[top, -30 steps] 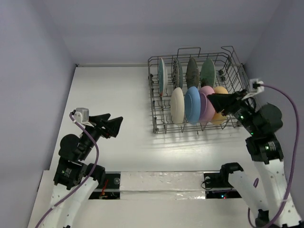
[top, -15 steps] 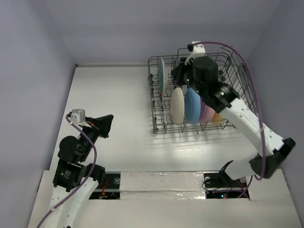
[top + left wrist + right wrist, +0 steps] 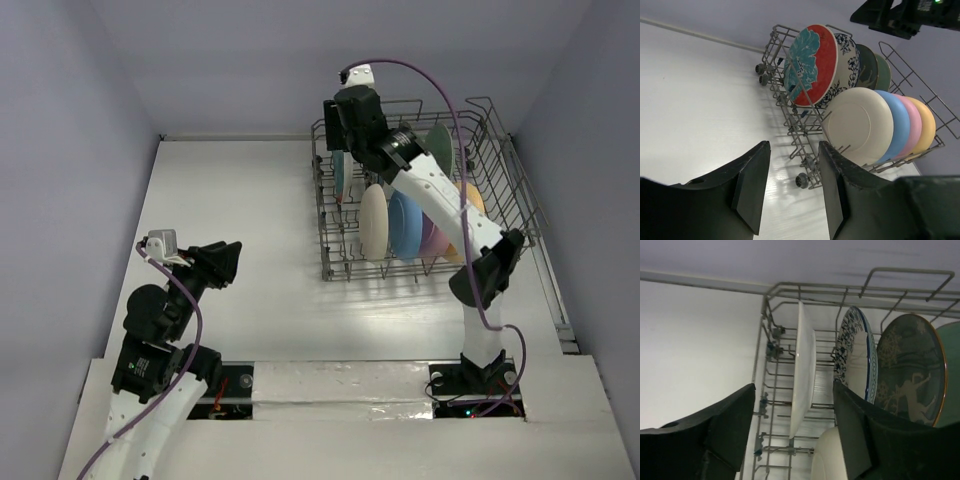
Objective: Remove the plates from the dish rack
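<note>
My right gripper is going to close its fingers on the teal plate's upper rim (image 3: 344,168) (image 3: 796,397), at the back of the dish rack next to the floral plate.
The dish rack (image 3: 500,135) stands at the back right of the white table, with plates upright in two rows. In front are cream (image 3: 373,222), sky blue (image 3: 405,220), pink (image 3: 437,228) and orange-yellow (image 3: 470,198) plates. My right gripper (image 3: 348,140) hangs over the back-left corner, open. In the right wrist view the teal plate (image 3: 802,370) stands edge-on between the open right gripper (image 3: 794,387), untouched, beside the floral plate (image 3: 855,352) and the grey-brown plate (image 3: 910,370). My left gripper (image 3: 232,262) hovers left of the rack; the left gripper (image 3: 792,185) is open and holds nothing.
Bare white table (image 3: 230,190) stretches left of the rack up to the lavender side wall. The back wall runs close behind the rack. My right arm (image 3: 440,200) reaches across above the front row of plates. A white taped strip (image 3: 340,382) lies along the near edge.
My right arm swung from the rack's front right up and over to its back-left corner, and its jaws opened around the teal plate's edge. The left gripper barely moved and its jaws narrowed.
</note>
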`<act>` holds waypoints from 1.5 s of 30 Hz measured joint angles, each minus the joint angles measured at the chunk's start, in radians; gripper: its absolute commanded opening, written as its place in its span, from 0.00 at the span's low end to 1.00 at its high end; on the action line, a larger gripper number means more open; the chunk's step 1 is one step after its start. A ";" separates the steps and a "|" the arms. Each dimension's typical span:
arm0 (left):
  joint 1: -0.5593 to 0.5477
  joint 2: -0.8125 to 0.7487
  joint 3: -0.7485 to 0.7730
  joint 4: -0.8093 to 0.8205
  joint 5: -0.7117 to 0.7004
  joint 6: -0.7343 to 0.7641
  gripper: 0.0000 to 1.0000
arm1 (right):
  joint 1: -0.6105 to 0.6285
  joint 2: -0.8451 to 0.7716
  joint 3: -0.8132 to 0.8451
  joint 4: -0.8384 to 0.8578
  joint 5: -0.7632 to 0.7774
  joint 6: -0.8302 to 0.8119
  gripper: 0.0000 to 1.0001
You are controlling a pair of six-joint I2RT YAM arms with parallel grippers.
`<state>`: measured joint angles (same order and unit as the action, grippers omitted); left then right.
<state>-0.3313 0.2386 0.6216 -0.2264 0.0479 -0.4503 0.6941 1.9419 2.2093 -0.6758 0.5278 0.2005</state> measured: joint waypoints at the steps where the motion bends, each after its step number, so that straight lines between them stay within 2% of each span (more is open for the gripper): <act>1: 0.000 0.000 0.000 -0.001 0.000 0.000 0.41 | 0.001 0.024 0.019 -0.011 0.013 -0.004 0.65; 9: 0.000 -0.002 0.000 -0.002 0.001 0.000 0.41 | 0.001 0.197 0.079 -0.062 0.131 -0.038 0.57; 14: 0.000 -0.002 0.000 -0.002 0.003 0.000 0.41 | 0.006 0.262 0.092 -0.064 0.196 -0.074 0.47; 15: 0.000 -0.002 0.000 -0.002 0.003 0.000 0.41 | 0.010 0.273 0.097 -0.063 0.217 -0.085 0.42; 18: 0.000 -0.002 0.000 -0.002 0.004 0.000 0.41 | 0.026 0.295 0.102 -0.049 0.280 -0.121 0.35; 19: 0.000 -0.002 0.000 -0.002 0.004 0.000 0.41 | 0.032 0.300 0.102 -0.045 0.303 -0.137 0.27; 20: 0.000 -0.002 0.000 -0.002 0.004 0.000 0.41 | 0.040 0.304 0.102 -0.028 0.343 -0.163 0.23; 21: 0.000 -0.002 0.000 -0.002 0.004 0.000 0.41 | 0.049 0.307 0.101 -0.018 0.355 -0.176 0.23; 27: 0.000 -0.002 0.000 -0.002 0.004 0.000 0.41 | 0.094 0.311 0.098 0.071 0.454 -0.266 0.01; 34: 0.000 -0.002 0.000 -0.002 0.003 0.000 0.42 | 0.114 0.311 0.098 0.133 0.494 -0.346 0.00; 41: 0.000 -0.001 0.000 -0.003 0.003 -0.002 0.60 | 0.136 0.272 0.098 0.243 0.522 -0.420 0.00; 45: 0.000 0.000 0.000 -0.003 0.003 -0.003 0.63 | 0.160 0.175 0.097 0.259 0.537 -0.431 0.00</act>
<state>-0.3313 0.2390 0.6216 -0.2295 0.0505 -0.4538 0.8539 2.1166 2.3058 -0.4171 1.0645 -0.2310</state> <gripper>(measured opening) 0.623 0.133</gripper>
